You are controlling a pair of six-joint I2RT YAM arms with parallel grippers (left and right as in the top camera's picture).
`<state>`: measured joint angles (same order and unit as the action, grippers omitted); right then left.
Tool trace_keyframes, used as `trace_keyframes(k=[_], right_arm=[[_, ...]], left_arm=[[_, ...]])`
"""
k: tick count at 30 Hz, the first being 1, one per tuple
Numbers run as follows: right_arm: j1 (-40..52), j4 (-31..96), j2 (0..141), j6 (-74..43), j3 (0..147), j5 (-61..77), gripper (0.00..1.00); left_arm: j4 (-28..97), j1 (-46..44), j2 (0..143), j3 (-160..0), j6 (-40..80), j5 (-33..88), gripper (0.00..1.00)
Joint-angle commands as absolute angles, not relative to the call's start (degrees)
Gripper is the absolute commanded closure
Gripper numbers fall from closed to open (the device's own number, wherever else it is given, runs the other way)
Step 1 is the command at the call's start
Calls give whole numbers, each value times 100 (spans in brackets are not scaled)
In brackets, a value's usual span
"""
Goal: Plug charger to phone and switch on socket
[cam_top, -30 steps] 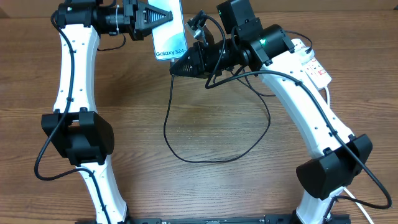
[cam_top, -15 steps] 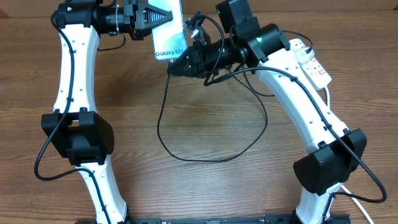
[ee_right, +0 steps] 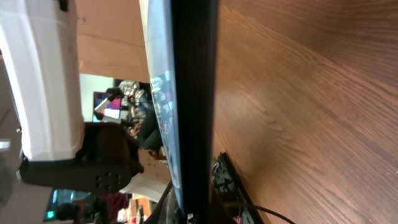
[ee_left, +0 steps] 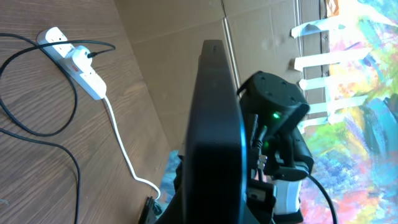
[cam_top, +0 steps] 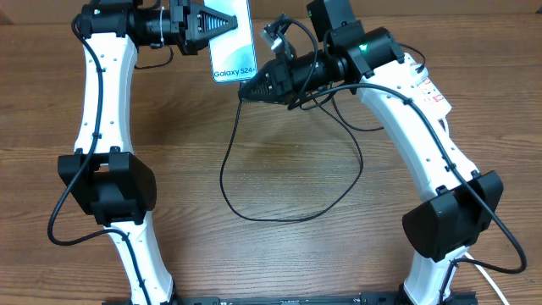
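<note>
My right gripper is holding the charger's connector tip. It will let go of it on the bare wood inside the black cable's loop (cam_top: pixel 282 146).
My left gripper (cam_top: pixel 206 24) is shut on the phone (cam_top: pixel 234 42) and holds it in the air at the back of the table, "Galaxy S24" end toward me. In the left wrist view the phone (ee_left: pixel 214 124) shows edge-on and dark. My right gripper (cam_top: pixel 247 90) is shut on the tip end of the charger (cam_top: pixel 225 174), right at the phone's lower end. In the right wrist view the phone's edge (ee_right: pixel 194 93) runs straight up from my gripper (ee_right: pixel 194 211). The black cable loops across the table. The socket (cam_top: pixel 428 90) lies at the back right, partly under my right arm.
In the left wrist view the socket (ee_left: pixel 73 55) lies on the wood with the black cable reaching it and its thick white cord (ee_left: pixel 127 165) trailing off. A cardboard wall (ee_left: pixel 186 25) stands behind the table. The cable loop (cam_top: pixel 339 191) covers the table's middle.
My right gripper moved slightly left, then back right, still near the phone's lower end. The cable loop shifted with it. The left gripper and phone barely moved.
</note>
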<state>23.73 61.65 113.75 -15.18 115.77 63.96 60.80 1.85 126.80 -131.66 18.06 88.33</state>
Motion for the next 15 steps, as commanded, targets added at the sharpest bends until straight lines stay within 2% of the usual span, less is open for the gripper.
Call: trace_keyframes(k=[1,4,15], right_arm=[[2381,6298,11419,-1044,11572,6871,96],[2432,6541,11419,-716,11572,6871,96],[2521,6587,11419,-696,11572,7024,96]], left_arm=[[6040,141,12720,-13211,1693,9070,96],[5988,141,12720,-13211,1695,9067,96],[5953,137,12720,-13211,1761,9067,96]])
